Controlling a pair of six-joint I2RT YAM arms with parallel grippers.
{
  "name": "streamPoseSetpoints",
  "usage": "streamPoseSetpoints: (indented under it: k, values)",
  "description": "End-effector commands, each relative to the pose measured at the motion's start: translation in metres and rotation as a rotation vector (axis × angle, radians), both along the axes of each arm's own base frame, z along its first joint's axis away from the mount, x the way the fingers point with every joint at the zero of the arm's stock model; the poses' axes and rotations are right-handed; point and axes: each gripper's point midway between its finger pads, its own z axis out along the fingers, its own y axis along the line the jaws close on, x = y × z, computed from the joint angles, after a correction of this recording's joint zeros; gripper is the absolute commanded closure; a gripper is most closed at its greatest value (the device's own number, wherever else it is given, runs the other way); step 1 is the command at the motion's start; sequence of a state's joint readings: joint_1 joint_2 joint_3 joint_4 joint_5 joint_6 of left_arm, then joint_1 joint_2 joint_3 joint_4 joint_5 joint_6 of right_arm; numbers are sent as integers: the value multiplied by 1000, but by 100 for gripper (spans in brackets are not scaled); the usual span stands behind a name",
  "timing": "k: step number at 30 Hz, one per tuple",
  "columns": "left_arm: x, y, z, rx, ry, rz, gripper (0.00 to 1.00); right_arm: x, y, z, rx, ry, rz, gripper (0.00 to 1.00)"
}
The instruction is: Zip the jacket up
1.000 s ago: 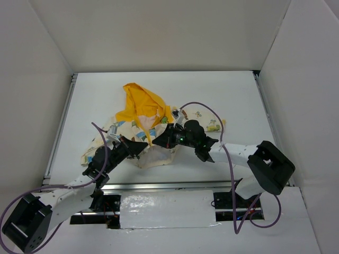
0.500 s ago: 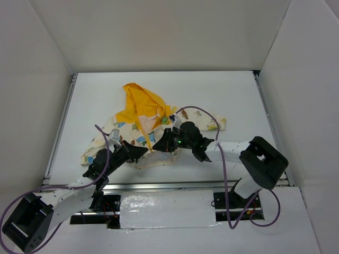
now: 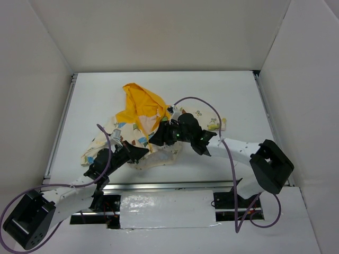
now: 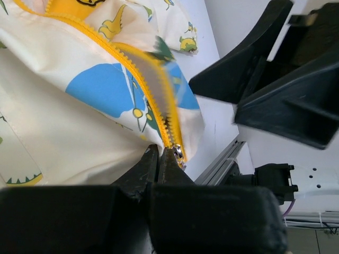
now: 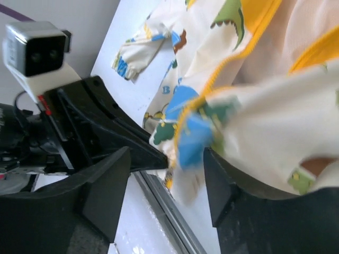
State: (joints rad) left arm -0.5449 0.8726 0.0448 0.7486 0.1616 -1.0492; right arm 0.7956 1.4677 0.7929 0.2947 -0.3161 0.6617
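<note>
The jacket zipper's slider rests down at the hem, away from the robot's open right gripper, so that right gripper should move down and pinch the pull tab (image 4: 182,164) first.
The jacket (image 3: 139,114) lies crumpled mid-table, cream with cartoon prints, its yellow hood toward the back. My left gripper (image 3: 142,152) is shut on the jacket's bottom hem. In the left wrist view its jaws (image 4: 159,154) pinch the fabric right beside the yellow zipper (image 4: 143,84), whose metal slider (image 4: 179,153) sits at the hem. My right gripper (image 3: 159,138) hovers just above it and is open. In the right wrist view a blurred fold of the jacket (image 5: 275,106) hangs loose above its fingertips (image 5: 167,177), gripped by neither finger. The zipper is joined only near the bottom.
A metal rail (image 3: 159,186) runs along the near table edge, close under both grippers. White walls enclose the table on three sides. Purple cables loop over both arms. The two grippers stand very near each other; the left gripper (image 5: 116,137) fills the right wrist view's left side.
My right gripper has gone from shut to open, letting the jacket fabric go, and has shifted slightly up and left. The left gripper has kept its hold on the hem.
</note>
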Motion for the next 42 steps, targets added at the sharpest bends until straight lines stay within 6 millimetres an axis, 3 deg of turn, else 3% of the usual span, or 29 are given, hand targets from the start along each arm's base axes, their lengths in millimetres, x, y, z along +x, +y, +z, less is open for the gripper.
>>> streamPoseSetpoints:
  k: [1, 7, 10, 14, 15, 17, 18, 20, 21, 32, 42]
  values:
    - [-5, -9, 18, -39, -63, -56, 100, 13, -5, 48, 29, -115, -42, 34]
    - [-4, -10, 22, -48, -69, -59, 100, 7, -22, 44, 12, -104, -95, 16]
    - [-3, -11, 25, -54, -72, -58, 100, -2, -30, 42, 12, -85, -103, 17]
    - [-1, -13, 29, -66, -78, -62, 100, -35, -29, 34, 82, 19, -78, 17]
    - [-1, -14, 32, -72, -81, -65, 100, -45, -33, 24, 88, 48, -80, 17]
    - [-1, -14, 32, -77, -84, -66, 100, -63, -27, 28, 164, 92, -65, 18]
    - [-1, -15, 32, -78, -82, -72, 100, -70, -32, 15, 166, 118, -77, 18]
    - [-1, -16, 35, -83, -87, -77, 100, -84, -26, 19, 231, 130, -56, 20]
    - [-1, -17, 34, -84, -84, -80, 100, -88, -28, 9, 226, 141, -59, 20]
    - [-2, -21, 37, -100, -77, -95, 100, -80, 2, 2, 301, 108, -21, 25]
    - [-1, -22, 38, -100, -75, -94, 100, -67, 12, -5, 296, 95, -43, 33]
